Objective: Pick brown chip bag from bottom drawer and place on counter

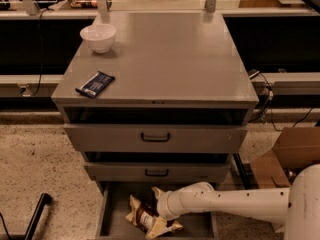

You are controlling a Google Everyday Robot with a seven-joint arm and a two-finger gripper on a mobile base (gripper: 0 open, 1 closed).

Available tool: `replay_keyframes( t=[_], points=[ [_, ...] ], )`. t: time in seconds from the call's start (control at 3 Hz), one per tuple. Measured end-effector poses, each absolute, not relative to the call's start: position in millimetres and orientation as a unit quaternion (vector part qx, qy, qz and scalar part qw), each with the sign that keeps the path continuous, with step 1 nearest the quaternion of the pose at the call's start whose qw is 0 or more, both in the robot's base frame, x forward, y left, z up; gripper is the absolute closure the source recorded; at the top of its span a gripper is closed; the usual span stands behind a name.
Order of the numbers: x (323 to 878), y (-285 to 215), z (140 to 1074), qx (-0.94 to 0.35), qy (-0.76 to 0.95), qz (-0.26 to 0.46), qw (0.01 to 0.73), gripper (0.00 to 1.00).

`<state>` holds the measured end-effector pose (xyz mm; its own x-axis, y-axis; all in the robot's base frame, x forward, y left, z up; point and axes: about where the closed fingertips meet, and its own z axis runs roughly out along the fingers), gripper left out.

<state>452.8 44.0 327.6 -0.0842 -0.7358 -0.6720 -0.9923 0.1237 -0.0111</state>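
Next, my gripper closes on the near-arm end (167, 227) of the brown chip bag in the open bottom drawer and leaves the bag's far end sticking out.
The brown chip bag (146, 219), crinkled cream-yellow with a dark brown panel, lies in the open bottom drawer (114, 207) at the bottom of the camera view. My white arm reaches in from the right, and my gripper (156, 213) is down inside the drawer, right at the bag's upper right side. The arm's end hides where the gripper meets the bag. The grey counter (165, 59) is the cabinet's broad top, well above the drawer.
A white bowl (98, 36) stands at the counter's back left and a dark blue bar wrapper (95, 84) lies near its front left edge. Two closed drawers with black handles (155, 137) sit above the open one. A cardboard box (292, 151) is on the floor at right, and a black pole (36, 215) at left.
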Motion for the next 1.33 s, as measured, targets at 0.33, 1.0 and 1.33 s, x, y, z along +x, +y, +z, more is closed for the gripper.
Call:
replay_keyframes(
  t=[0.33,1.0,1.33],
  points=[
    [452.8,41.4,327.4,-0.62,0.697,0.233,0.275,0.0],
    [439.2,49.4,255.5,-0.562,0.75,0.262,0.229,0.0],
    [437.4,53.5,230.2,-0.538,0.768,0.271,0.218,0.0]
  ],
)
